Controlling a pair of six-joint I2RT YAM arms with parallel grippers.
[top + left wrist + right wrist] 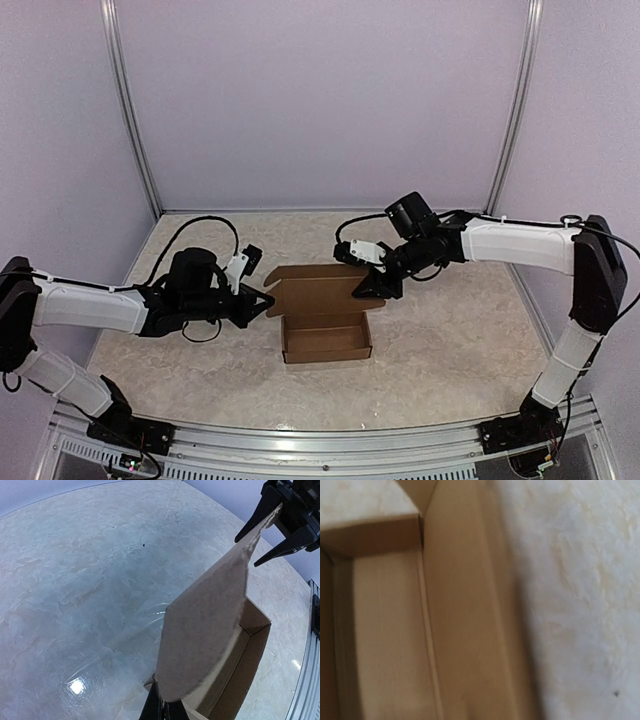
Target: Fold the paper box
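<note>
My right gripper overshoots the lid's side flap; I should back off, then pinch the side flap's outer edge [379,304] before folding the lid.
The paper box [327,340] is a plain brown cardboard tray in the middle of the table, its lid [320,288] standing up at the back. My left gripper [265,300] is shut on the lid's left rounded corner; in the left wrist view its dark fingers [156,707] meet at the bottom around that edge of the lid [210,630]. My right gripper [372,287] is at the lid's right edge. From the left wrist it shows as the right gripper [245,553], jaws apart astride the far corner. The right wrist view is blurred, showing the box's inside [385,640] and the tabletop beside it; its own fingers are hidden.
The pale marbled tabletop [450,340] surrounds the box. Lilac walls with metal posts [135,130] close in the back and sides. An aluminium rail [330,440] runs along the near edge by the arm bases.
</note>
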